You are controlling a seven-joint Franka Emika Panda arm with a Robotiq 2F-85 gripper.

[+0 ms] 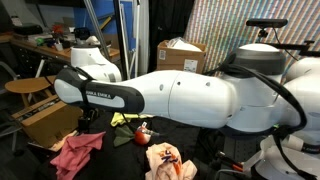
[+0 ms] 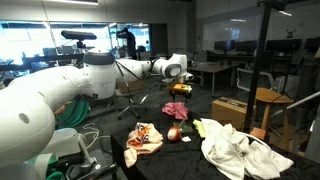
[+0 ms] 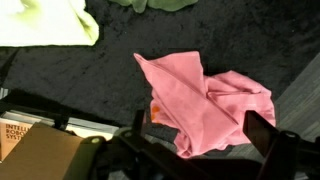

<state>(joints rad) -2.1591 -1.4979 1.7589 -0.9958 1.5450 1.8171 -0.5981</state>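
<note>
The middle fold of the pink cloth (image 1: 79, 147) (image 3: 186, 116), beside the cloth's small orange patch, will be gripped by my gripper as it closes.
A crumpled pink cloth (image 3: 205, 100) lies on the dark table top (image 3: 90, 80). It also shows in both exterior views (image 1: 78, 150) (image 2: 177, 109). My gripper (image 3: 200, 135) is open and hangs above the cloth's near edge, one dark finger on each side, touching nothing that I can see. In the exterior views the gripper (image 1: 88, 120) (image 2: 183, 88) points down just over the pink cloth.
A yellow-green cloth (image 3: 45, 20) (image 2: 205, 127) lies nearby. A red round object (image 2: 174, 134), an orange patterned cloth (image 2: 145, 138) and a white cloth (image 2: 240, 150) are on the table. A cardboard box (image 3: 40, 150) sits beside the table, and a wooden stool (image 1: 30, 90) stands near it.
</note>
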